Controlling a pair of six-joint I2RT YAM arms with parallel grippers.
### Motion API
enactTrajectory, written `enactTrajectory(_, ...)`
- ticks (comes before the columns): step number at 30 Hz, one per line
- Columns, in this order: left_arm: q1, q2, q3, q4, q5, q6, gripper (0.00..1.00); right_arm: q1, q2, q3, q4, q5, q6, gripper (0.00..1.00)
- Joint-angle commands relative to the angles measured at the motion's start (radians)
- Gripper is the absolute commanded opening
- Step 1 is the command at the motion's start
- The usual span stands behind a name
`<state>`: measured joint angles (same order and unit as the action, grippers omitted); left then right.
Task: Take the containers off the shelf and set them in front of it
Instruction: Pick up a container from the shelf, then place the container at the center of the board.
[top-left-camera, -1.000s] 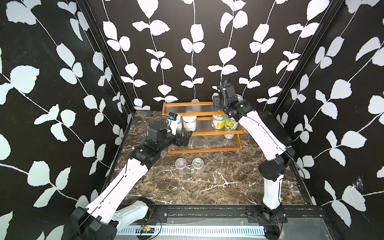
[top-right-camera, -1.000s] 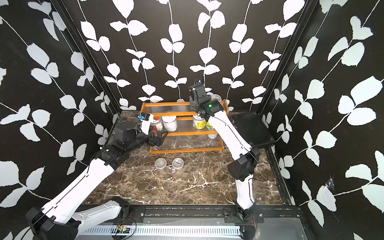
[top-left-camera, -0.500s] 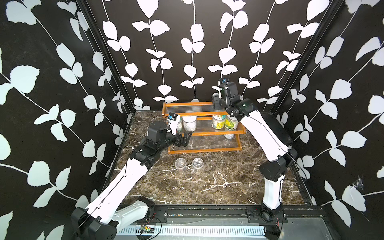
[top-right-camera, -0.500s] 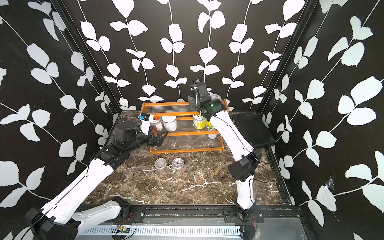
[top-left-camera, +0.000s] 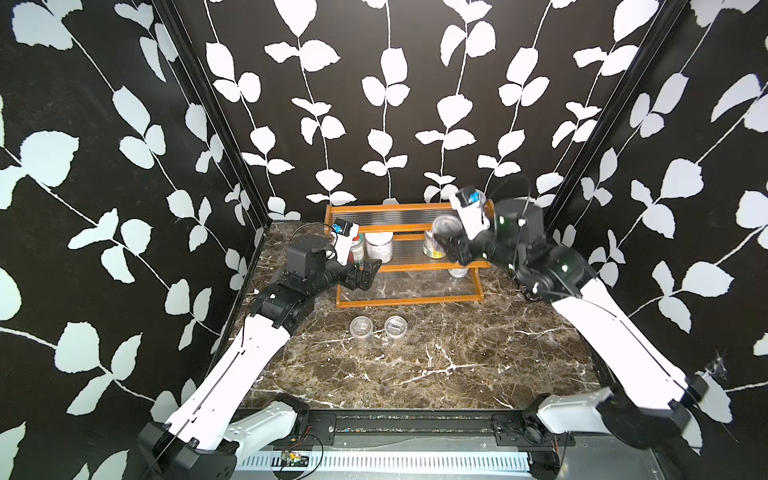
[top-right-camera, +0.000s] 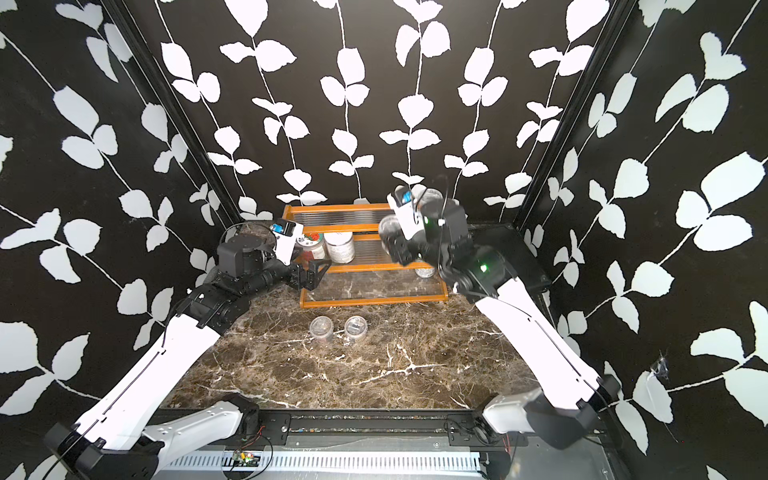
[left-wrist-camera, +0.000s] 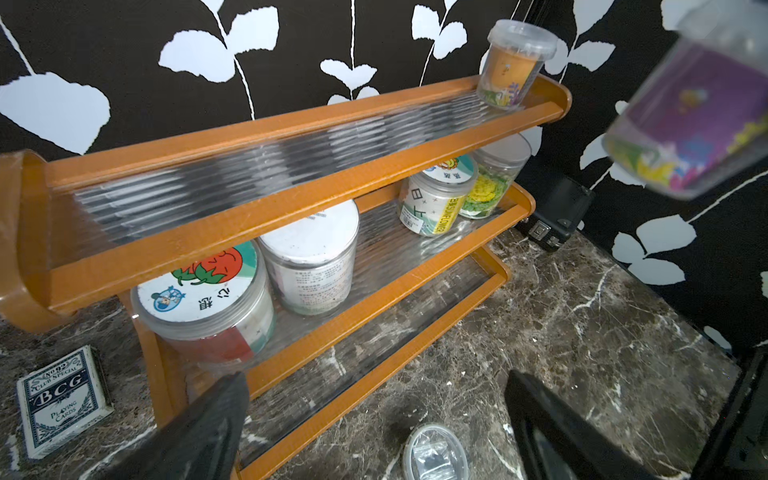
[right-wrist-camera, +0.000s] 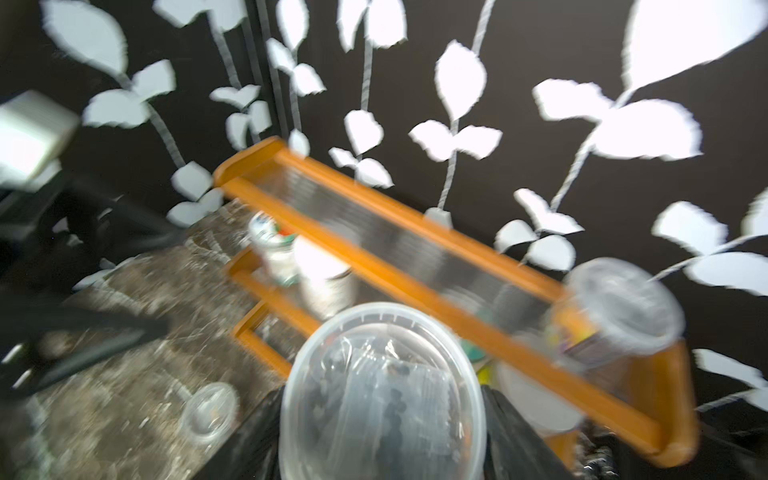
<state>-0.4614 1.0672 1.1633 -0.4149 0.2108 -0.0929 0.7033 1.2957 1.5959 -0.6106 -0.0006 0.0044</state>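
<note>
Next, I set the clear lidded cup down on the marble floor (top-left-camera: 426, 328) next to the cup that is nearer my right gripper.
My right gripper (top-left-camera: 451, 245) is shut on a clear lidded cup (top-left-camera: 445, 226), held in the air in front of the shelf's (top-left-camera: 409, 301) right half; the right wrist view shows the cup (right-wrist-camera: 382, 390) between both fingers (right-wrist-camera: 511, 436). Another cup (left-wrist-camera: 513, 62) stands at the top tier's right end. The middle tier holds a tomato-lid jar (left-wrist-camera: 199, 299), a white-lid jar (left-wrist-camera: 311, 257) and two jars (left-wrist-camera: 436, 199) at the right. A tin can (top-left-camera: 458, 272) sits on the lowest tier. Two cups (top-left-camera: 360, 328) (top-left-camera: 395, 326) stand on the floor in front. My left gripper (top-left-camera: 368, 272) hangs open by the shelf's left end, holding nothing.
A blue playing-card box (left-wrist-camera: 62, 399) lies on the marble floor left of the shelf. A flat black case (top-right-camera: 515, 253) lies to the shelf's right, under my right arm. Black leaf-patterned walls close in at the back and on both sides.
My right gripper has come away from the top tier, up and toward the front, carrying the clear cup. The left arm has stayed where it was.
</note>
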Motion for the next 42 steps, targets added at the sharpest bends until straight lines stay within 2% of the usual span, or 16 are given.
enactTrajectory(1, 0.007, -0.026, 0.016, -0.028, 0.046, 0.01, 0.99, 0.044, -0.068, -0.205, 0.095, -0.047, 0.009, 0.55)
enactTrajectory(7, 0.011, -0.039, -0.008, -0.029, 0.061, 0.004, 0.99, 0.096, -0.164, -0.538, 0.264, -0.011, 0.052, 0.54)
enactTrajectory(15, 0.012, -0.048, -0.016, -0.045, 0.05, 0.005, 0.99, 0.1, -0.124, -0.788, 0.528, -0.018, 0.065, 0.54)
enactTrajectory(24, 0.012, -0.066, -0.07, -0.037, 0.051, -0.015, 0.99, 0.1, 0.001, -0.891, 0.655, -0.025, 0.059, 0.54)
enactTrajectory(33, 0.012, -0.065, -0.078, -0.027, 0.071, -0.035, 0.99, 0.099, 0.057, -0.995, 0.79, -0.019, 0.075, 0.54)
enactTrajectory(42, 0.012, -0.049, -0.071, -0.03, 0.081, -0.032, 0.99, 0.1, 0.11, -1.036, 0.853, -0.027, 0.059, 0.6)
